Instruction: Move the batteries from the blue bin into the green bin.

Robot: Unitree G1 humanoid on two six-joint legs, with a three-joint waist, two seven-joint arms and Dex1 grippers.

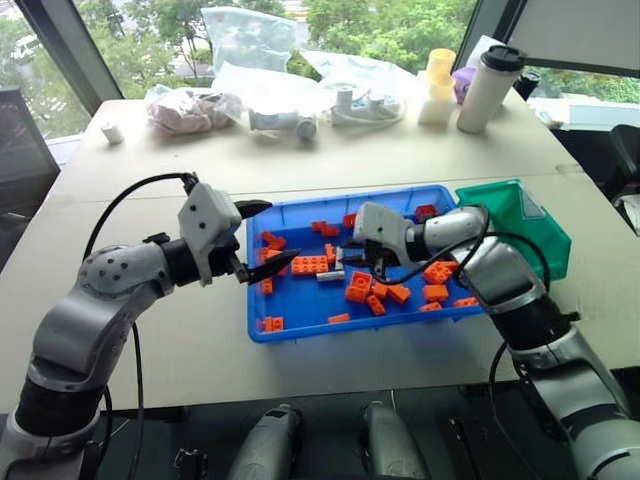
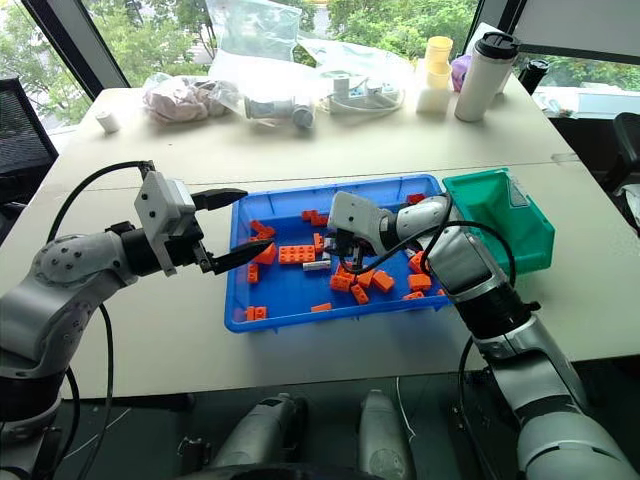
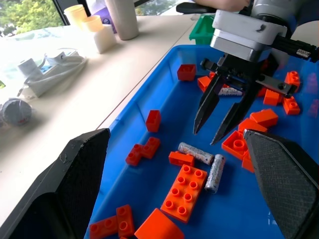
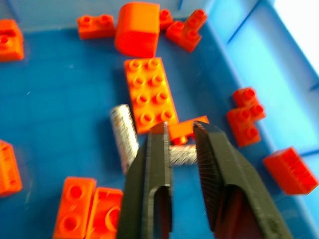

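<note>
The battery against the small brick lies across the right gripper's narrow opening, so the robot's right gripper should open wider and take the other battery (image 1: 330, 276) first.
The blue bin (image 1: 300, 331) lies on the table, strewn with orange bricks (image 1: 309, 265). Two batteries (image 3: 197, 153) (image 3: 215, 173) lie side by side on its floor among the bricks, and a third battery (image 3: 229, 91) shows behind the right gripper. My right gripper (image 3: 206, 136) points down just above the pair, its fingers a little apart with nothing between them; one battery (image 4: 184, 155) shows past its fingertips (image 4: 159, 130). My left gripper (image 1: 262, 236) hovers wide open and empty over the bin's left rim. The green bin (image 1: 515, 215) stands against the blue bin's right end.
Along the table's far edge lie clear plastic bags (image 1: 245, 35), a white power strip (image 1: 360, 105), yellow cups (image 1: 438, 80) and a white tumbler (image 1: 488, 88). A small white cylinder (image 1: 112, 132) stands at the far left. Bare tabletop stretches in front of and left of the blue bin.
</note>
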